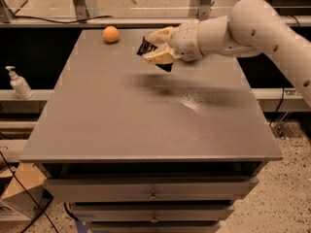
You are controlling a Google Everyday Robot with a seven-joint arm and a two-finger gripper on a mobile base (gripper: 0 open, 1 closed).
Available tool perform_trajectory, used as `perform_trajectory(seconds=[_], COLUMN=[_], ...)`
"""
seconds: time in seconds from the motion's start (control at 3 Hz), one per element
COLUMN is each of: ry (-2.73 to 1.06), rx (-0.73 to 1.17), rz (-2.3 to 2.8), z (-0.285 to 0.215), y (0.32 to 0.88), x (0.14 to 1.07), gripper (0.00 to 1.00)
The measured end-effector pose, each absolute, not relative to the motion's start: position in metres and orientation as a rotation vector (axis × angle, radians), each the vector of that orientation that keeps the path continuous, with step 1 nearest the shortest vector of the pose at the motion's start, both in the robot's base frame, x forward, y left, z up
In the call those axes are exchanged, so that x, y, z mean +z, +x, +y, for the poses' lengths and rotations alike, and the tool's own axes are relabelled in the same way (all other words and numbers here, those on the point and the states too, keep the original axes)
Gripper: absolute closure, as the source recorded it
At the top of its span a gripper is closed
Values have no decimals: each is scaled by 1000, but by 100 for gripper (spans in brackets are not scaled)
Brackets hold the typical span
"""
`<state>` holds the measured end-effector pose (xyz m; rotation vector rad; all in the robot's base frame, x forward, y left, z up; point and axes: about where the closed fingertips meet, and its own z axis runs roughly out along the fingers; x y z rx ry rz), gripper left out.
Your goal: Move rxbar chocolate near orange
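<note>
Next, my gripper puts the rxbar chocolate down on the grey table point(138, 39) beside the orange, on the side facing my gripper.
The orange point(111, 34) lies at the far left part of the grey table point(121, 125). My gripper point(153, 46) is shut on the rxbar chocolate point(146, 47), a flat black-wrapped bar with white lettering, and holds it in the air above the far middle of the table. The bar is to the right of the orange, about a hand's length from it. My white arm point(252, 25) reaches in from the right. The fingers point(158, 56) cover most of the bar.
A white pump bottle point(18, 83) stands on a lower shelf to the left of the table. Drawers point(153, 194) are under the tabletop. A cardboard box point(19, 191) sits on the floor at lower left. A metal rail runs behind the table.
</note>
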<state>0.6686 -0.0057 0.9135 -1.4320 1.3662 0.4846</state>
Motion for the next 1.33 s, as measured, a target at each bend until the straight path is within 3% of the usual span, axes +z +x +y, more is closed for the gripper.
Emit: perform_trajectory(seconds=[1.33], ry=[-1304], rx=[312], rz=[1343], z=[47], y=[809], x=[892], gripper=[100])
